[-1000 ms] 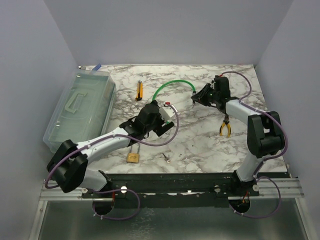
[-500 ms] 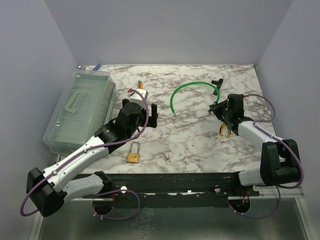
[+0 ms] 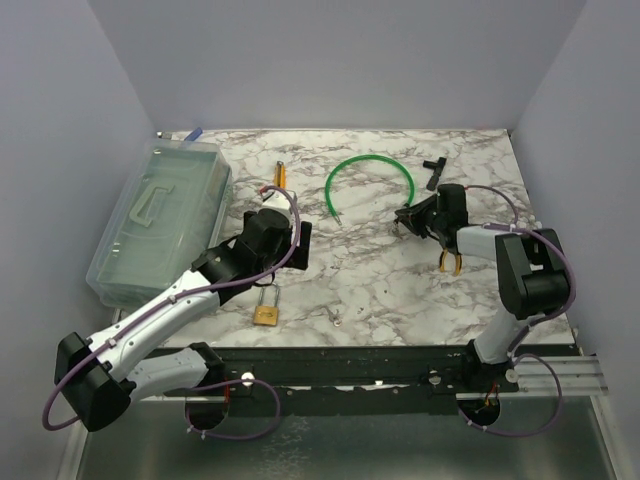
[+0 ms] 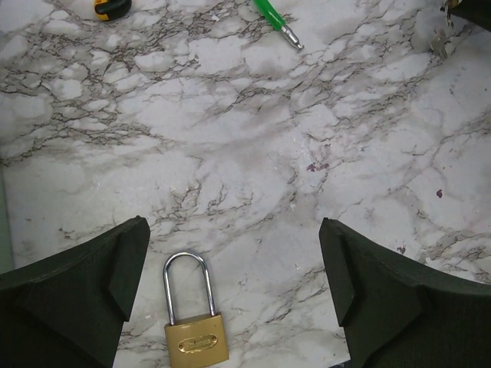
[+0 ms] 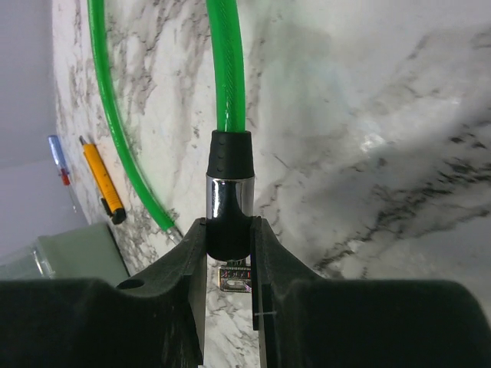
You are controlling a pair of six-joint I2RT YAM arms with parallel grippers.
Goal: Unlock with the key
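The robot's left gripper will next move to the padlock's brass body point(image 3: 266, 315) point(image 4: 197, 342), under the steel shackle, and close on its two sides.
The brass padlock point(image 3: 265, 308) with a steel shackle lies flat near the table's front edge. In the left wrist view the padlock point(image 4: 196, 331) sits low between my open fingers point(image 4: 77, 291). My left gripper point(image 3: 286, 248) hovers just behind it, open and empty point(image 4: 234, 268). The tiny silvery key point(image 3: 335, 318) lies on the marble to the right of the padlock. My right gripper point(image 3: 408, 218) is shut on the black-and-chrome end point(image 5: 229, 215) of a green cable point(image 3: 370, 165).
A clear plastic box point(image 3: 160, 220) stands at the left. A yellow utility knife point(image 3: 279, 178) lies behind my left gripper. Yellow-handled pliers point(image 3: 450, 260) lie by my right arm. A small black part point(image 3: 434, 163) lies at the back right.
My right gripper has moved down with the cable end, and the green arc has shifted. My left gripper has drawn slightly nearer the padlock, still open.
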